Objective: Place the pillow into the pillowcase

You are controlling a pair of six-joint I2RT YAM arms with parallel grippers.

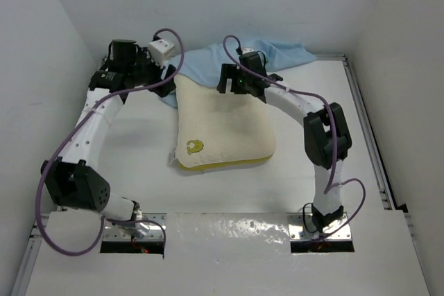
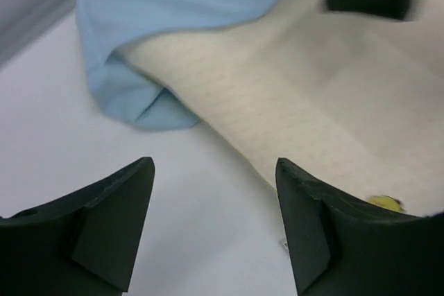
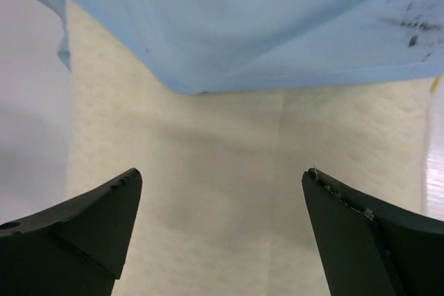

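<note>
My right gripper needs to pinch the pillow's edge there [image 1: 181, 100] and push it deeper, because the pillow's far corner on the emblem side sits shallow in the pillowcase.
The cream-white pillow [image 1: 225, 126] lies in the middle of the table, its yellow emblem [image 1: 194, 145] at the near left corner. The light blue pillowcase [image 1: 281, 55] is bunched at the back, and its edge lies over the pillow's far end. My left gripper [image 1: 165, 88] hovers open by the pillow's far left corner; in its wrist view the left gripper [image 2: 215, 171] has only bare table between its fingers, with the pillowcase [image 2: 173, 5] and pillow [image 2: 312, 102] just ahead. My right gripper [image 3: 222, 175] stands open above the pillow [image 3: 222, 206], short of the pillowcase's edge [image 3: 243, 25].
White walls close in on the left, back and right. A metal rail [image 1: 364, 112] runs along the table's right side. Purple cables [image 1: 173, 43] loop off both wrists. A shiny plate [image 1: 229, 230] lies between the arm bases at the near edge.
</note>
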